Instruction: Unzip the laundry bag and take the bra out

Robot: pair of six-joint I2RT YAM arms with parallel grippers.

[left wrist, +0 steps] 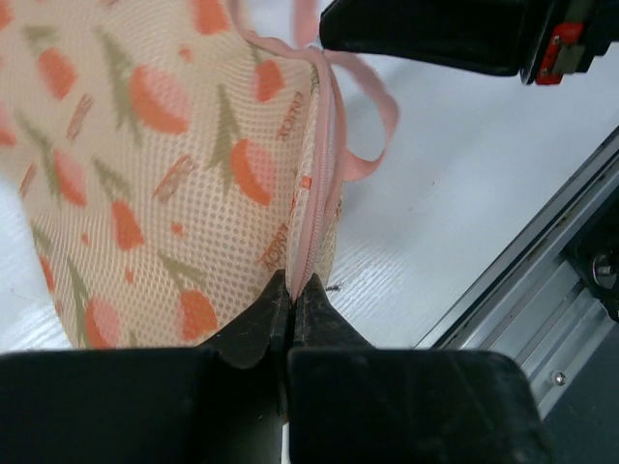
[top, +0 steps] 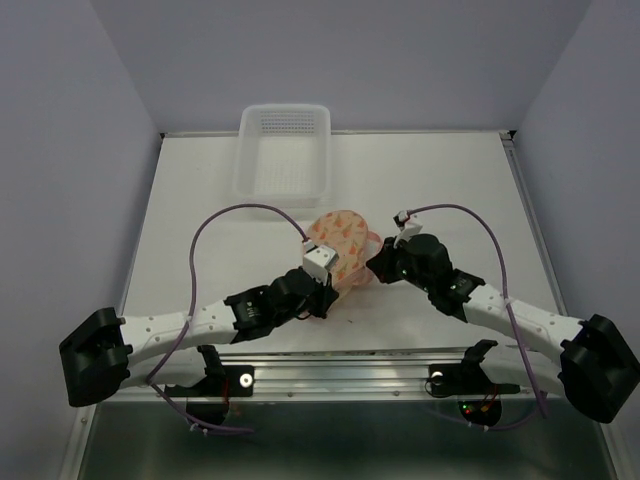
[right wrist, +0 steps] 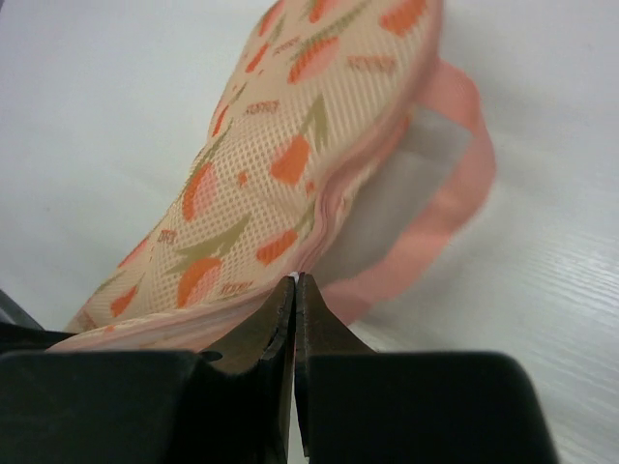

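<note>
Next, I take the trim nearer the tab (left wrist: 329,101) with my left gripper, as it pinches the pink zipper trim far from the tab in my right gripper.
The laundry bag (top: 338,238) is a cream pouch with orange and green prints and stands tilted at the table's middle. My left gripper (top: 322,280) is shut on the bag's near edge. In the left wrist view its fingertips (left wrist: 280,290) pinch the pink zipper trim (left wrist: 319,193). My right gripper (top: 383,262) is shut at the bag's right edge. In the right wrist view the gripper (right wrist: 295,280) nips a small pale tab at the pink trim (right wrist: 334,208). The zipper looks shut. The bra is hidden.
A white perforated basket (top: 283,150) stands at the back of the table. The bag's pink loop strap (right wrist: 455,193) hangs on its right side, also seen in the left wrist view (left wrist: 372,116). The metal rail (top: 350,375) runs along the near edge.
</note>
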